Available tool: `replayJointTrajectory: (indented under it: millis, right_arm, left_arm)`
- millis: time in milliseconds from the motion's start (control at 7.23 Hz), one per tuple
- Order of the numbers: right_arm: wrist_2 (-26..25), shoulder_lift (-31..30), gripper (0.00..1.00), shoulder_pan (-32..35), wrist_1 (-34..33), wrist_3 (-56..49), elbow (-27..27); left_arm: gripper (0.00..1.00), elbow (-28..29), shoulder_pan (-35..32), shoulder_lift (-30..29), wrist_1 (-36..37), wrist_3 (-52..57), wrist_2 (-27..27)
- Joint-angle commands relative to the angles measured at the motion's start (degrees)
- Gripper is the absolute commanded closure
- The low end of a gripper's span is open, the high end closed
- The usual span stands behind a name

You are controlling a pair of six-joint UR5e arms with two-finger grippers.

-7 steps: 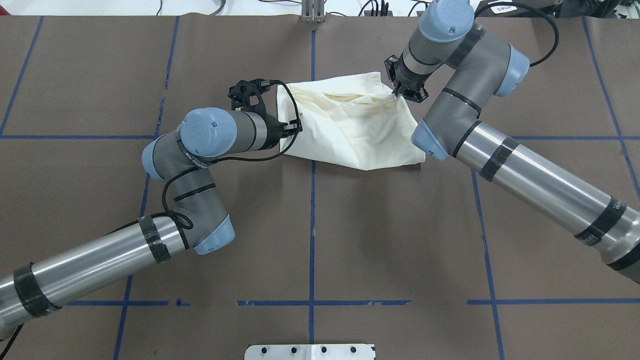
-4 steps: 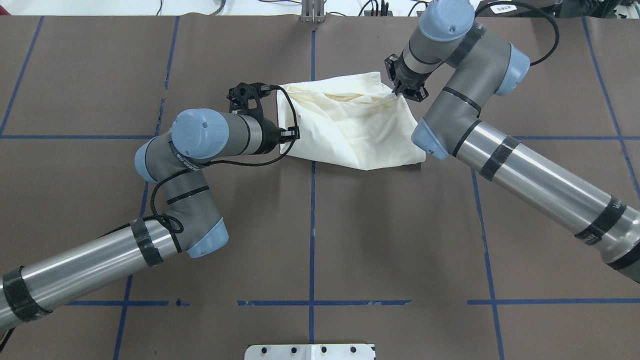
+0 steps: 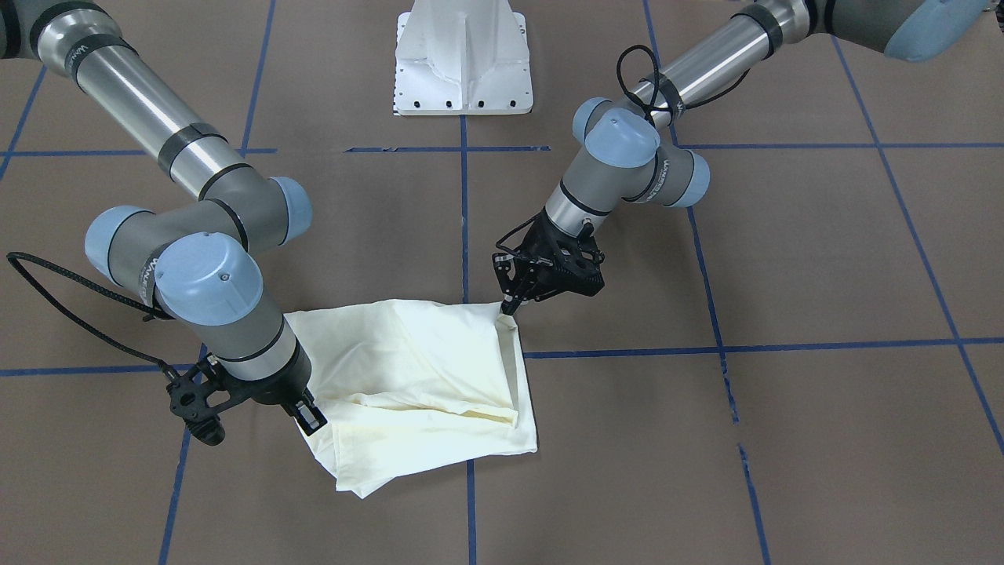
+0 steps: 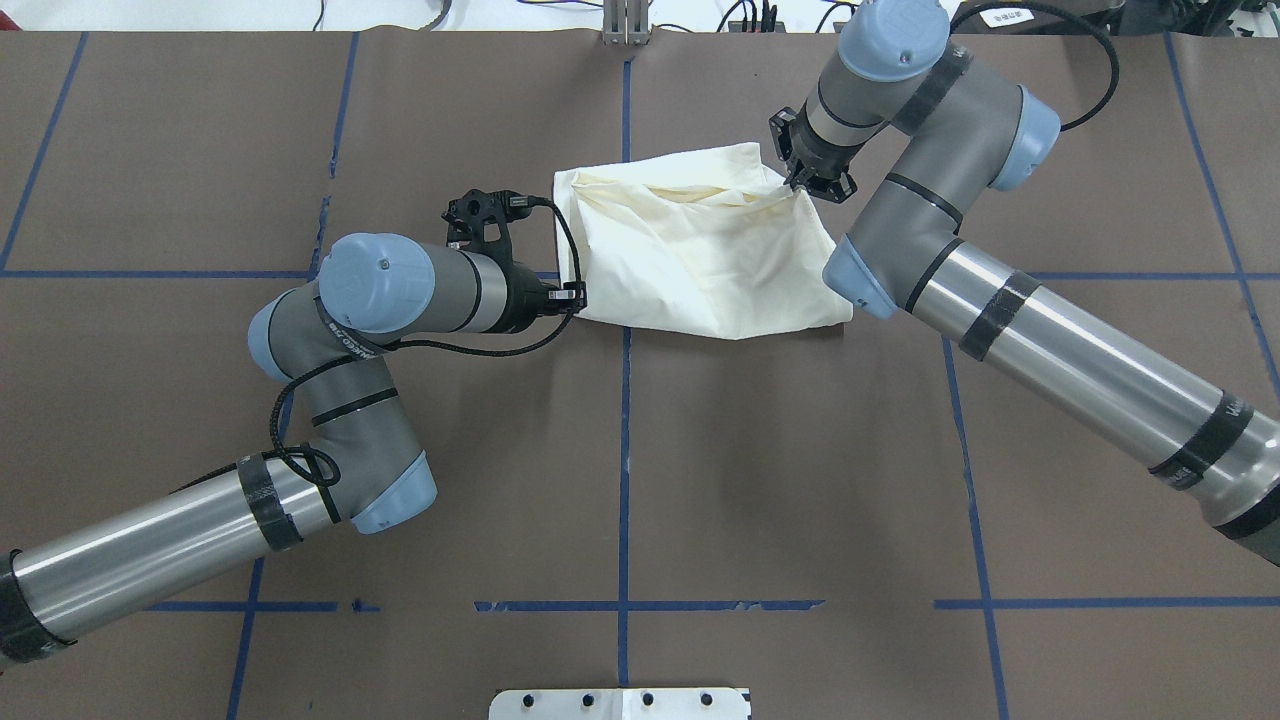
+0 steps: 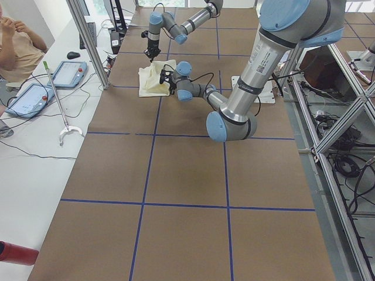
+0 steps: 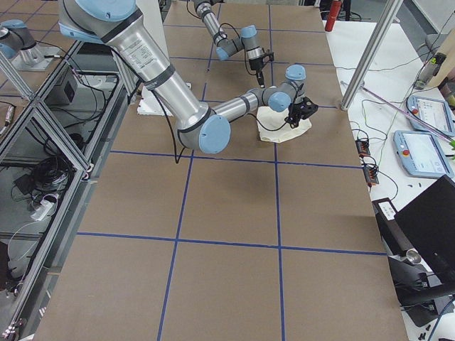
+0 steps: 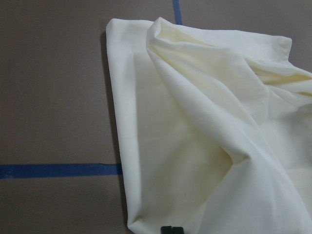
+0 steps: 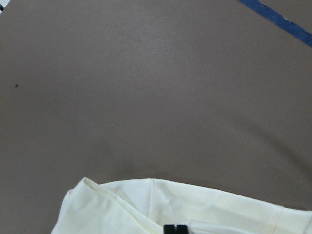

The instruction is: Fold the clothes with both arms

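Observation:
The left gripper is closed over the lower layer next to the upper layer's slack edge, so it should open, back away and pinch the upper layer's corner [image 3: 500, 318].
The cream shirt [image 4: 700, 250] lies folded into a rumpled wedge at the far middle of the brown table, plain side up [image 3: 408, 369]. My left gripper [image 4: 572, 293] is at its near-left corner, low over the table, shut on the fabric edge [image 7: 171, 229]. My right gripper [image 4: 797, 182] is shut on the far-right corner, lifting a creased edge a little [image 3: 314, 422]. The right wrist view shows the shirt's hem [image 8: 195, 209] just beyond its fingertips. The cat print is hidden.
Blue tape lines [image 4: 624, 450] grid the brown table cover. The white pedestal [image 3: 463, 55] stands at the robot's side. A person [image 5: 17, 47] sits at a side table with tablets [image 5: 29, 99] and a grabber stick [image 5: 55, 99].
My left arm has drawn back toward the robot and to the left, taking the shirt's near-left corner with it. The right gripper has stayed in place.

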Motion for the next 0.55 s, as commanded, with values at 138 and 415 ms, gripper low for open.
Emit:
replayJointTrajectory:
  millis: [138, 415]
  right_arm:
    - [0.1, 0.0, 1.0, 0.0, 0.0, 0.1, 0.0]
    - [0.1, 0.0, 1.0, 0.0, 0.0, 0.1, 0.1]
  left_arm:
    - [1.0, -2.2, 0.3, 0.8, -0.1, -0.3, -0.1]
    - [0.94, -4.2, 0.5, 1.5, 0.0, -0.5, 0.0]
